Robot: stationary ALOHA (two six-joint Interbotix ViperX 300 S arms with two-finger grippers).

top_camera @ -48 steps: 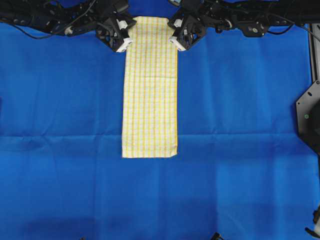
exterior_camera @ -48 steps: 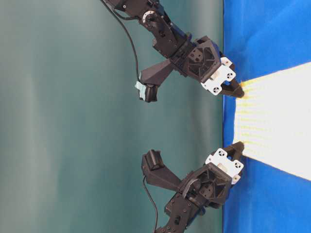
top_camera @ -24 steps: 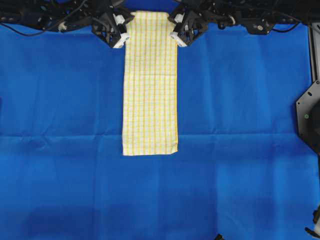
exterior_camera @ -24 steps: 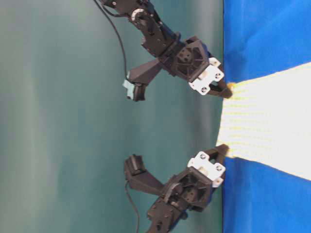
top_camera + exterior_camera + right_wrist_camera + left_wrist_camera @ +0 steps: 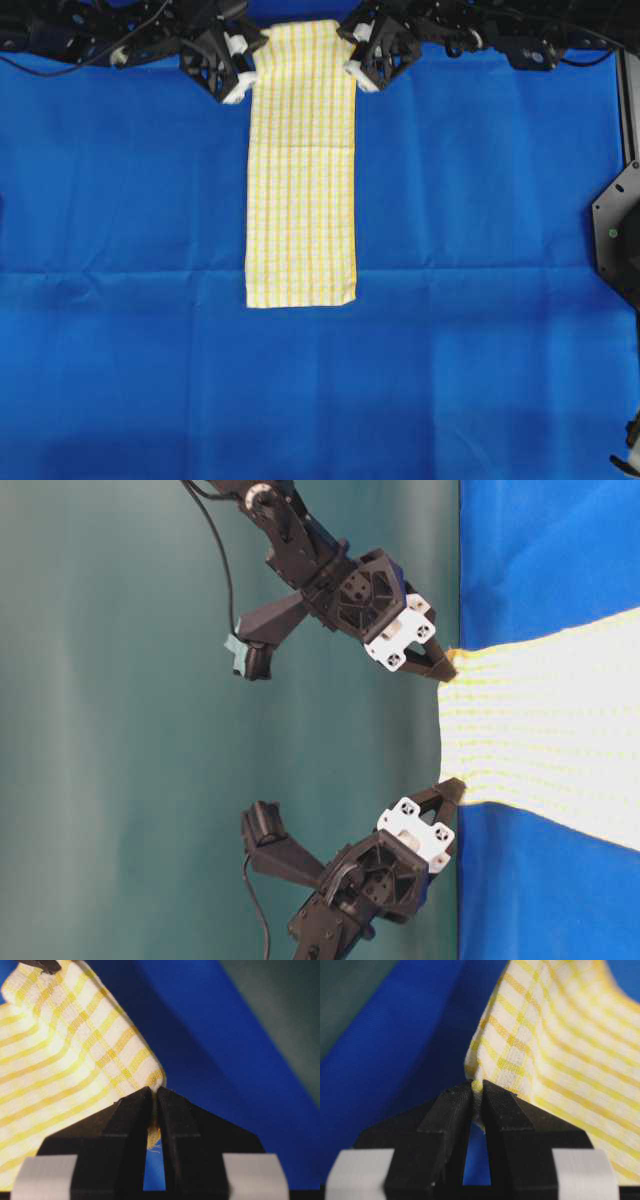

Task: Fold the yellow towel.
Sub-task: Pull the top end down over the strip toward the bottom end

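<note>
My left gripper is to let go of the yellow towel's raised far corner, now held off the table, on top of the matching near corner (image 5: pixel 251 298).
The yellow towel (image 5: pixel 300 170) is a long checked strip lying on the blue cloth, running from the far edge toward the middle. Its far end is raised off the table (image 5: pixel 500 730). My left gripper (image 5: pixel 252 72) is shut on the towel's far left corner; in the left wrist view the jaws (image 5: pixel 476 1085) pinch the checked fabric (image 5: pixel 560 1035). My right gripper (image 5: pixel 352 62) is shut on the far right corner, and the right wrist view shows the hem (image 5: pixel 60 1050) squeezed between its jaws (image 5: pixel 154 1091). The near end lies flat.
A large plain blue cloth (image 5: pixel 480 200) covers the whole table. A black fixture (image 5: pixel 618 235) stands at the right edge. Behind the table's far edge hangs a green backdrop (image 5: pixel 200 730).
Both grippers have risen and drawn back toward the far edge with the corners held. More of the towel's far end hangs off the table, and its near edge has slid slightly farther away.
</note>
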